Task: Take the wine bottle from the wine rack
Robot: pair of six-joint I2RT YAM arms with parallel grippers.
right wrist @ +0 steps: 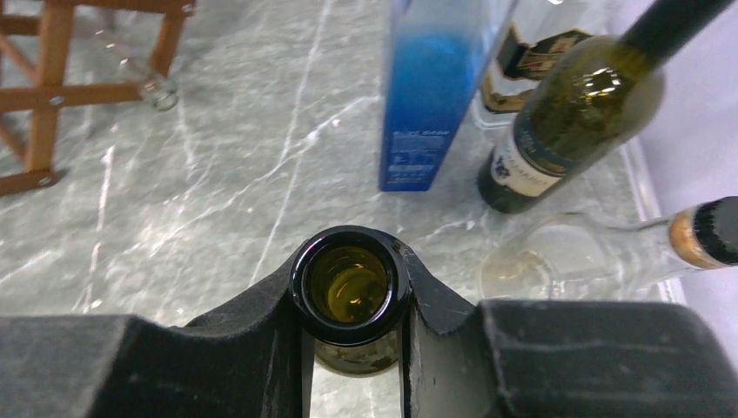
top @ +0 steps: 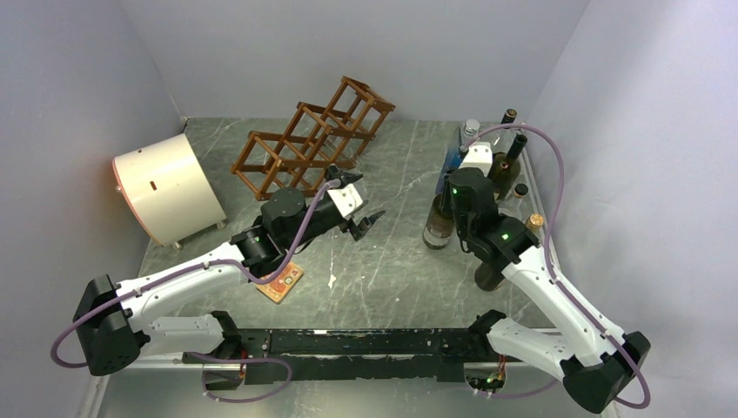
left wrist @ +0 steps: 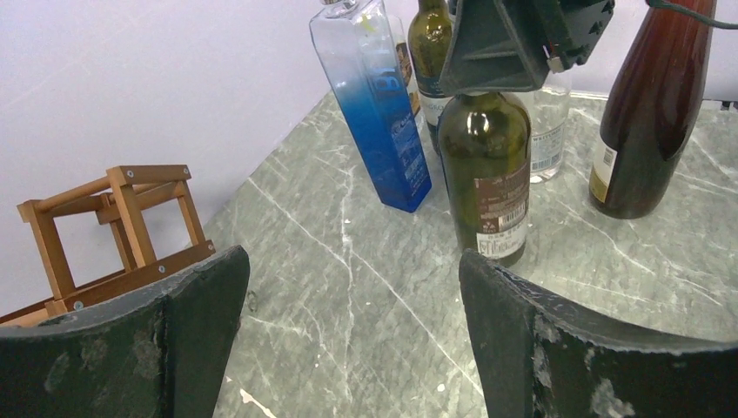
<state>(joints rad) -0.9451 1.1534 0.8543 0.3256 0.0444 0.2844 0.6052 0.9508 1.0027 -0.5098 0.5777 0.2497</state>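
Note:
My right gripper will put the dark green wine bottle down on the table (top: 448,235) (right wrist: 412,280) just in front of the blue square bottle.
The reddish-brown wine rack (top: 313,139) stands at the back middle of the table, and also shows in the left wrist view (left wrist: 113,226) and the right wrist view (right wrist: 43,78). A dark green wine bottle (top: 438,226) is held upright right of the rack, its base above the table. My right gripper (top: 450,187) is shut on its neck from above, and the open mouth (right wrist: 350,283) shows between the fingers. My left gripper (top: 359,198) is open and empty between rack and bottle, with the tabletop between its fingers (left wrist: 200,296).
A blue square bottle (left wrist: 379,113), a dark brown bottle (left wrist: 648,113), another green bottle (right wrist: 566,122) and a clear bottle standing upright (right wrist: 592,257) crowd the right side. A cream drum (top: 165,187) sits at the left. A small card (top: 280,283) lies near the left arm.

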